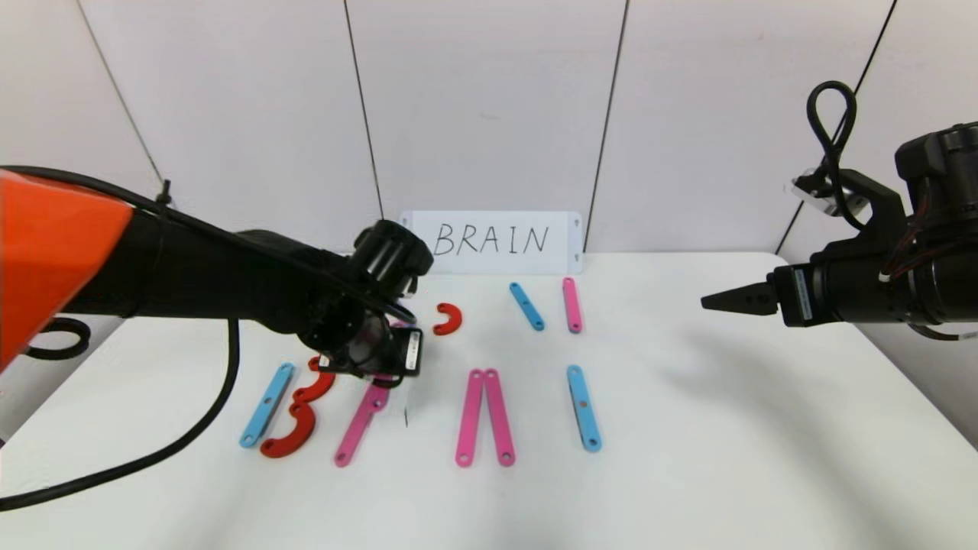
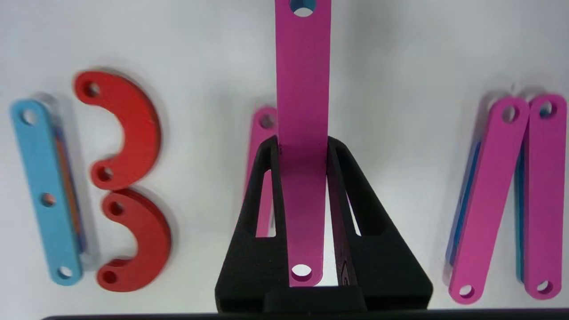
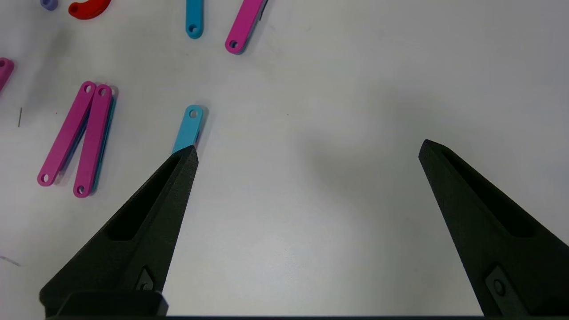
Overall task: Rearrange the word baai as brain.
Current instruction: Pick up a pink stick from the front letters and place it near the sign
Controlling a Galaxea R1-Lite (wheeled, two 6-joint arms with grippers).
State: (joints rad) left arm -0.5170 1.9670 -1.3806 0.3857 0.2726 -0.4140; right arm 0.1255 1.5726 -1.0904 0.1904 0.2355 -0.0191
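The robot's left gripper should set the magenta piece down on the white table [image 1: 348, 316] just behind the B's far red arc.
The word lies as a row on the white table [image 1: 688, 428]: a light-blue strip [image 1: 266, 405] with two red arcs [image 1: 290, 437] forms the B. To its right come a slanted pink strip [image 1: 357, 429], a pair of pink strips [image 1: 485, 416] touching at the top, and a light-blue strip [image 1: 584, 407]. My left gripper [image 2: 303, 142] hangs over the slanted strip's far end. It is shut on a magenta strip [image 2: 303, 80] that runs lengthwise between its fingers, above the other pink strip [image 2: 263, 133]. My right gripper [image 3: 310, 149] hovers open and empty at the right.
Behind the row lie a lone red arc [image 1: 448, 318], a short light-blue strip [image 1: 527, 305] and a pink strip [image 1: 571, 304]. A white card [image 1: 493, 241] reading BRAIN leans on the wall. My left arm's cable [image 1: 191, 443] trails over the table's left side.
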